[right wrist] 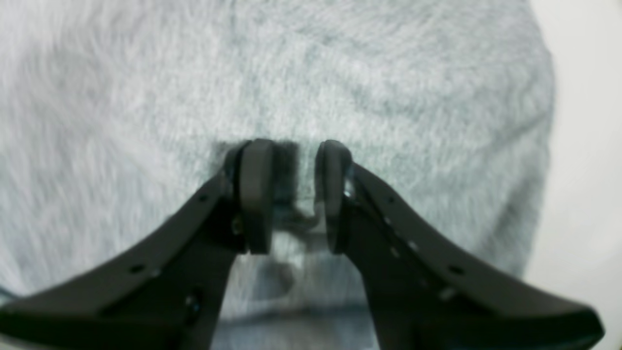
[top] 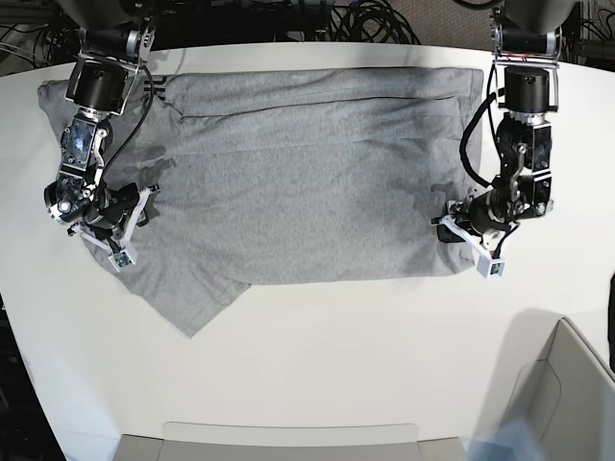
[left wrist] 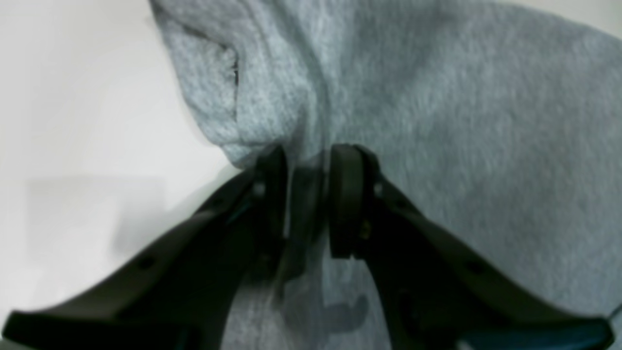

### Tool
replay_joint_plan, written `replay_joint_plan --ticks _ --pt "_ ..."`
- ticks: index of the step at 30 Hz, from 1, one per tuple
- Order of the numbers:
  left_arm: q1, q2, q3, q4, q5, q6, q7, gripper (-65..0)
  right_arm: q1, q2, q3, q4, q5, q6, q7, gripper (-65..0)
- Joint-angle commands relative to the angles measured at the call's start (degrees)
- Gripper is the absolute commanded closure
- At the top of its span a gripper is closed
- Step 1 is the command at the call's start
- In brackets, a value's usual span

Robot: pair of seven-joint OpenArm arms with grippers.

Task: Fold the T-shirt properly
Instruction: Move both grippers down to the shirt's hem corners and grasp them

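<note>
The front sleeve's outer edge [top: 136, 290] [right wrist: 548, 87] near the T-shirt's shoulder is the next spot that my right gripper should move to, so that it can take hold of the T-shirt there.
The heather-grey T-shirt [top: 307, 182] lies spread flat across the white table [top: 336, 365], plain side up, with one sleeve pointing toward the front left. My left gripper [top: 445, 229] sits at the shirt's right edge. In the left wrist view its pads [left wrist: 347, 194] are apart over a fold of the T-shirt [left wrist: 437, 121], with creases running beneath the left gripper [left wrist: 308, 155]. At the shirt's left side, my right gripper [top: 142, 204] is above the cloth. Close up, the right gripper [right wrist: 294, 150] has T-shirt [right wrist: 340, 73] fabric below its empty, part-open jaws.
A grey bin [top: 567, 394] stands at the front right corner. Cables [top: 365, 19] run behind the table's back edge. Bare white tabletop shows in front of the shirt and beside both grippers.
</note>
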Motion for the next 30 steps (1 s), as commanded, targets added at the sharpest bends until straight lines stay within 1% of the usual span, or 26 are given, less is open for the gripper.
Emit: replay_joint_plan --ticks 1,3,5,8,10,12,14,16,19,22,24,25,26,28,30 --pt "2.5 -0.9 0.1 0.3 1.8 0.6 6.5 -16.5 -1.4 0.8 0.2 1.8 -3.8 0.8 -5.7 -18.1" --pt "5.9 -2.9 0.0 2.4 1.8 0.6 6.4 -16.5 -3.7 0.8 0.3 5.5 -4.0 0.8 -7.5 -18.1" --pt "9.2 -3.9 -0.1 5.4 1.8 0.6 6.3 -16.5 -6.2 0.8 0.4 9.4 -4.0 0.8 -8.6 -18.1" --pt "12.6 -5.4 -0.1 9.9 1.7 0.6 6.3 -16.5 -7.9 0.8 0.4 13.0 -4.0 0.8 -8.6 -18.1" --pt "13.5 -5.7 -1.9 13.2 1.7 0.6 6.5 -16.5 -7.8 0.8 0.4 14.6 -4.0 0.8 -8.5 -18.1" --pt "13.6 -5.4 -5.2 16.5 1.6 0.6 7.1 -16.5 -6.4 0.5 0.4 16.4 -4.0 0.8 -7.5 -18.1" --pt "13.4 -5.4 -6.8 19.1 1.6 0.6 8.3 -16.5 -4.9 -0.3 0.5 17.9 -4.0 0.8 -5.2 -18.1" --pt "13.3 -5.4 -7.5 21.8 1.6 0.6 9.6 -16.5 -2.1 -1.1 0.5 18.5 -4.0 0.8 -2.8 -18.1" --pt "12.9 -5.4 -7.8 25.4 1.6 0.6 10.3 -16.5 2.4 -1.0 0.4 18.1 -4.0 0.8 -2.1 -18.1" --pt "12.3 -5.4 -7.8 26.1 1.6 0.6 10.3 -16.6 8.6 -0.5 0.4 13.5 -4.0 0.8 -2.0 -18.1" --pt "12.3 -5.2 -7.7 26.0 1.7 0.6 10.3 -16.6 13.3 1.3 0.2 6.0 -4.0 0.8 -1.8 -18.1" --pt "12.3 -4.5 -7.7 26.0 1.7 0.6 10.3 -16.6 15.8 2.2 0.1 0.8 -4.0 0.8 -1.0 -18.1" --pt "12.3 -3.9 -7.7 26.0 1.7 0.6 10.3 -16.6 18.1 3.0 0.1 -4.5 -4.0 0.8 0.9 -18.1" --pt "12.3 -3.4 -7.8 26.0 1.7 0.6 10.3 -16.6 21.4 4.2 0.1 -13.8 -4.0 0.8 6.4 -18.1" --pt "12.3 -3.3 -7.8 26.0 1.7 0.6 10.3 -16.6 24.1 5.4 0.1 -21.0 -4.0 0.8 9.7 -18.1"
